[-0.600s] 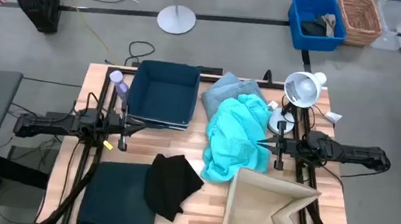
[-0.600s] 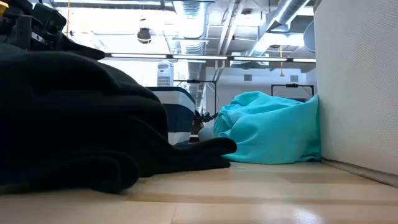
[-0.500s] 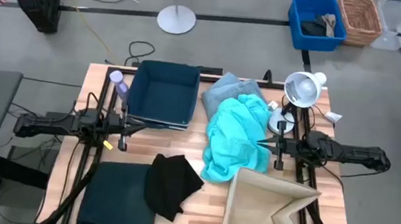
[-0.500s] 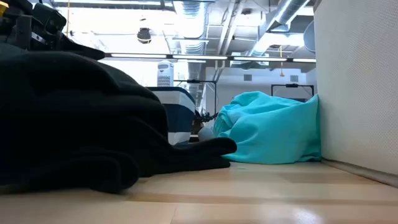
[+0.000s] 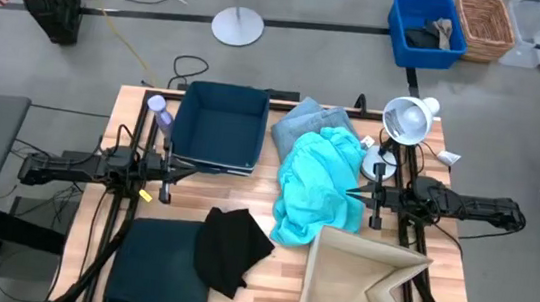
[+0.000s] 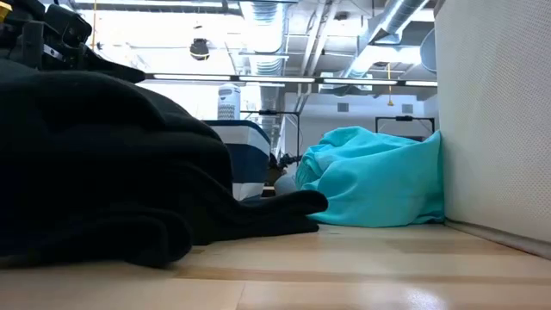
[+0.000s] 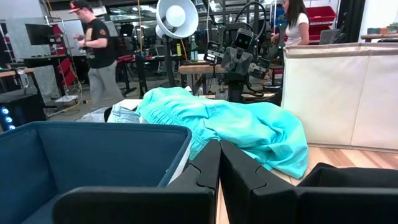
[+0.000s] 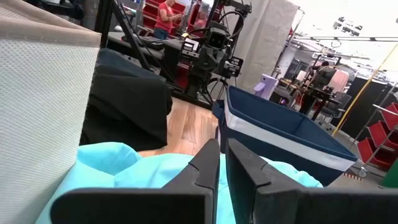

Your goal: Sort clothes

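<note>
I need to next move my left gripper to the small black garment's middle (image 5: 225,250), near the dark navy-teal pile, and grab it there.
A bright turquoise garment (image 5: 319,184) lies heaped mid-table, its far end on a pale grey-blue garment (image 5: 301,122). A small black garment (image 5: 230,247) lies at the near middle, overlapping a dark navy-teal pile (image 5: 158,278) at the near left. My left gripper (image 5: 191,168) is shut and level beside the dark teal bin (image 5: 217,125). My right gripper (image 5: 351,193) is slightly open and level at the turquoise garment's right edge, above the cloth (image 8: 124,174). The turquoise garment also shows in the left wrist view (image 7: 236,121).
The beige fabric box (image 5: 361,286) stands at the near right, against the turquoise garment (image 6: 379,185). A desk lamp (image 5: 406,120) and a bottle (image 5: 159,109) stand at the far corners. People move in the room behind the table.
</note>
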